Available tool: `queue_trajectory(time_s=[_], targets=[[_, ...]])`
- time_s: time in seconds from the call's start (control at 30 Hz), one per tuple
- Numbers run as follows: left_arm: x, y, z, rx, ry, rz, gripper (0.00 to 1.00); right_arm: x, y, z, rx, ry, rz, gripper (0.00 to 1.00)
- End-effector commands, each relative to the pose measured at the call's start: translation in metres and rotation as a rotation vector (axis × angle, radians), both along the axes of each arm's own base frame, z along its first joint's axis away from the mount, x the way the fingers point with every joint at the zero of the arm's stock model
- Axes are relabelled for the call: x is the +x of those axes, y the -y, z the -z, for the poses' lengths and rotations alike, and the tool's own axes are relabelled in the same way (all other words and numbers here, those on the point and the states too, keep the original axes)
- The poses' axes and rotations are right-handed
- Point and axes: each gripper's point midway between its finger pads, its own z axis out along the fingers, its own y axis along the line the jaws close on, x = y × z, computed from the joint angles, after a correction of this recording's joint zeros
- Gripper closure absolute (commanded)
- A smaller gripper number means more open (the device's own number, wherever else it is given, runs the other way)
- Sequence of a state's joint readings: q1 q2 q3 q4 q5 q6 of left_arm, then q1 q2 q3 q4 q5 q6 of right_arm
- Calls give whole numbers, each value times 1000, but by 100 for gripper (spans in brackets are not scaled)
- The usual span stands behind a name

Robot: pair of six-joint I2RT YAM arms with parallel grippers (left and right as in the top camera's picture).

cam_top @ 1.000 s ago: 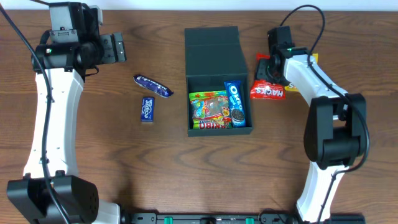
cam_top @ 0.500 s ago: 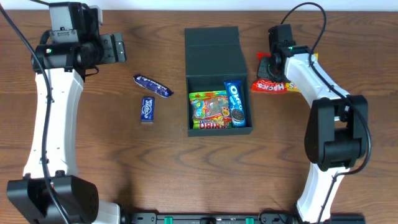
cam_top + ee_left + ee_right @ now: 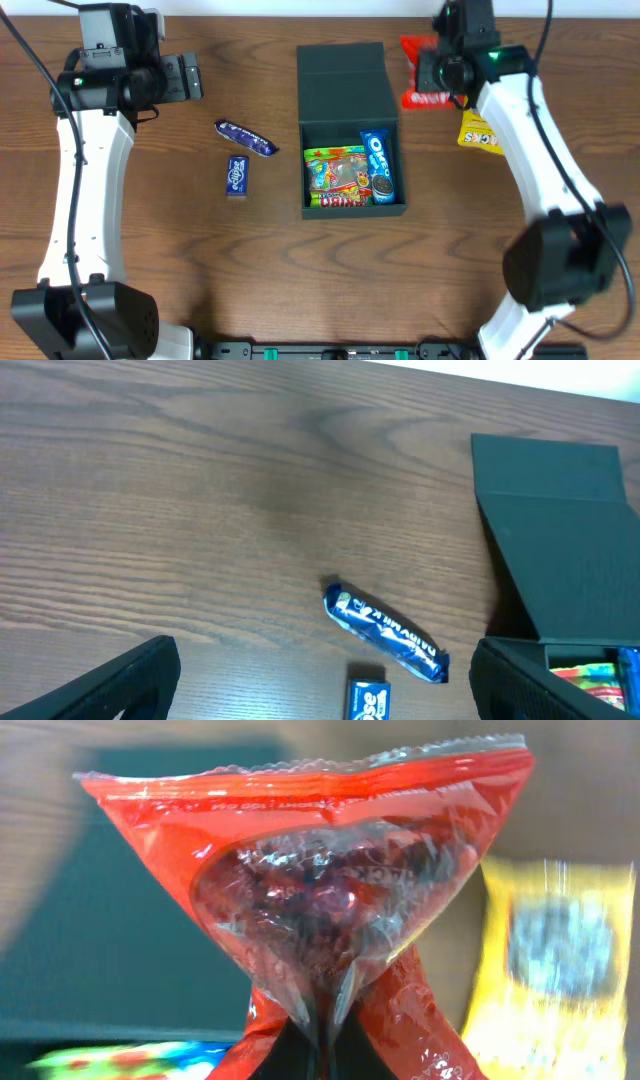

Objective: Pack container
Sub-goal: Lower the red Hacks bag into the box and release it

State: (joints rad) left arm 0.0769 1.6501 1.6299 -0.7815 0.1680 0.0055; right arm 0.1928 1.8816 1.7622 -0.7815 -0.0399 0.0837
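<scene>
I will let go of the red snack packet with my right gripper on the back edge of the gummy packet [image 3: 336,155] [image 3: 135,1062] inside the container. The red packet now hangs pinched to the right of the container's open lid.
The dark green container [image 3: 352,100] stands mid-table with its flap lid open toward the back. Inside lie a gummy packet [image 3: 336,178] and a blue cookie packet [image 3: 380,167]. My right gripper [image 3: 432,72] is shut on a red snack packet [image 3: 417,50], lifted off the table just right of the lid. In the right wrist view the red packet [image 3: 330,880] hangs pinched between my jaws, to the right of the container's lid [image 3: 120,950]. My left gripper [image 3: 188,77] stays open at the far left, apart from everything. Its fingers [image 3: 110,685] frame the blue wrapped bar and the small blue packet.
A yellow snack packet [image 3: 478,130] lies right of the container, also seen blurred in the right wrist view [image 3: 560,960]. A blue wrapped bar [image 3: 245,139] and a small blue packet [image 3: 237,175] lie left of the container; the bar [image 3: 385,632] shows in the left wrist view.
My right gripper closed on the red packet and lifted it up and back from the table, uncovering the yellow packet. The left arm has not moved.
</scene>
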Motion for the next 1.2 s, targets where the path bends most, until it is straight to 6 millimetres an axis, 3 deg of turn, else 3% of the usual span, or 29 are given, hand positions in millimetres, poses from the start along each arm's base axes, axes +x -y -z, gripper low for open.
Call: queue_trajectory(time_s=[0.0,0.17,0.4,0.93,1.17], targets=[[2,-6,-1,38,5,0,6,-21,-58,-34,-68,127,-449,99],[2,-15,-1,81,3,-34,6,-56,-104,-26,-190,192,-899,99],[2,-18,-1,92,1,-44,5,-91,-126,2,-368,196,-1285,99],[0,-17,0,91,-9,-43,4,-116,-159,78,-233,11,-1440,99],[-2,-17,2,91,-20,-43,4,-115,-157,105,-231,-61,-1439,99]])
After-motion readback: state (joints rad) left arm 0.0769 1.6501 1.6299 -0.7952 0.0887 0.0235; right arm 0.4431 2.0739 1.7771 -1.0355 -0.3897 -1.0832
